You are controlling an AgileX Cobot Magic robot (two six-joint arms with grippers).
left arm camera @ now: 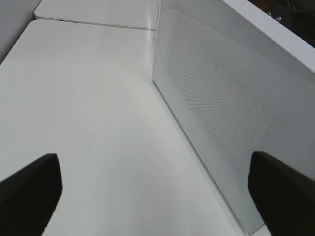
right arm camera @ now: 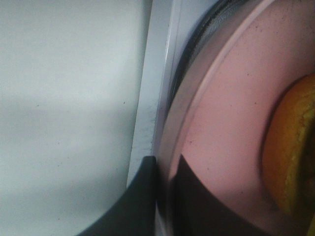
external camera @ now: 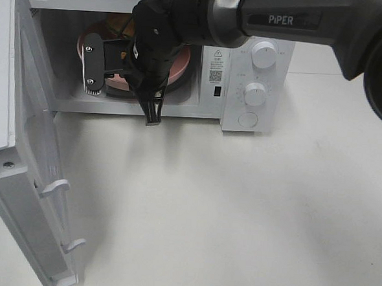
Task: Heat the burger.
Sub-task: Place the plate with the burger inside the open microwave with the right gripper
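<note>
I will use my right gripper to set the pink plate with the burger down and let go of it on the dark turntable inside the open microwave (external camera: 135,68).
The burger (right arm camera: 290,157) sits on a pink plate (right arm camera: 226,123) inside the open microwave (external camera: 254,69). In the exterior high view only a sliver of the burger's bun (external camera: 117,23) shows behind the right arm. My right gripper (right arm camera: 165,164) is shut on the plate's near rim, one finger on each side of it, just over the microwave's front sill (right arm camera: 147,98). In the exterior high view that right gripper (external camera: 153,117) hangs at the cavity's front edge. My left gripper (left arm camera: 157,196) is open and empty, low over the table beside a perforated white panel (left arm camera: 221,98).
The microwave door (external camera: 40,173) stands swung out toward the front left. Two dials (external camera: 264,55) sit on the control panel at the right. The white table (external camera: 238,217) stretches in front. The right arm (external camera: 302,23) crosses above the microwave's top.
</note>
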